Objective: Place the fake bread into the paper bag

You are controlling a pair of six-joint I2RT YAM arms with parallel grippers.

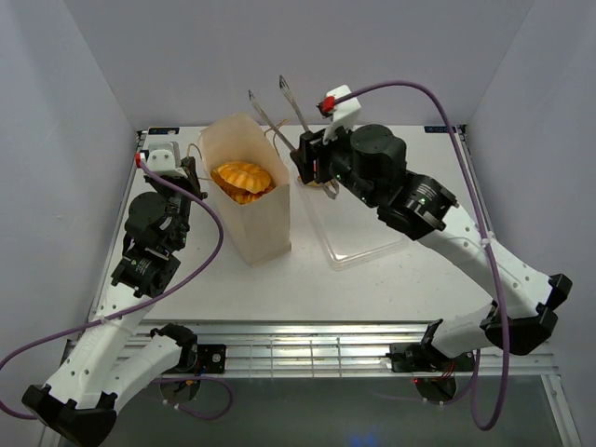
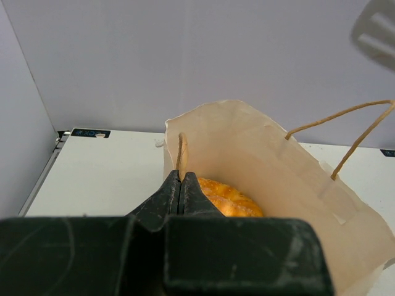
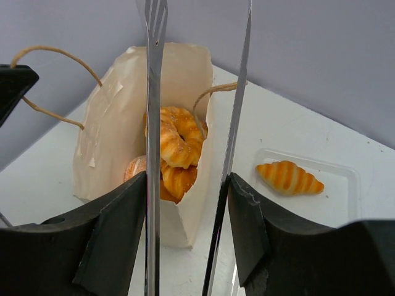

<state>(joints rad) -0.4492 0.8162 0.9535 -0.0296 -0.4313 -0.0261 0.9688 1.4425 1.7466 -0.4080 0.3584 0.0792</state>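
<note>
My right gripper will next close the metal tongs on the golden croissant in the clear tray (image 1: pixel 321 176) (image 3: pixel 289 177), because that bread is still outside the paper bag.
The paper bag (image 1: pixel 253 223) stands upright and open at the table's middle left. Several pieces of fake bread (image 1: pixel 242 179), orange and golden, lie inside it; they also show in the right wrist view (image 3: pixel 176 142) and the left wrist view (image 2: pixel 231 197). One golden croissant (image 3: pixel 289 177) lies in the clear tray (image 3: pixel 342 185). My left gripper (image 1: pixel 191 172) is shut on the bag's left string handle (image 2: pixel 181 151). My right gripper (image 1: pixel 312 163) holds metal tongs (image 1: pixel 277 114), whose spread, empty tips (image 3: pixel 154 74) hang above the bag's mouth.
The clear plastic tray (image 1: pixel 372 237) lies right of the bag, under my right arm. The bag's string handles (image 2: pixel 352 132) stick up on its left and right sides. Grey walls close in the table at the back and both sides.
</note>
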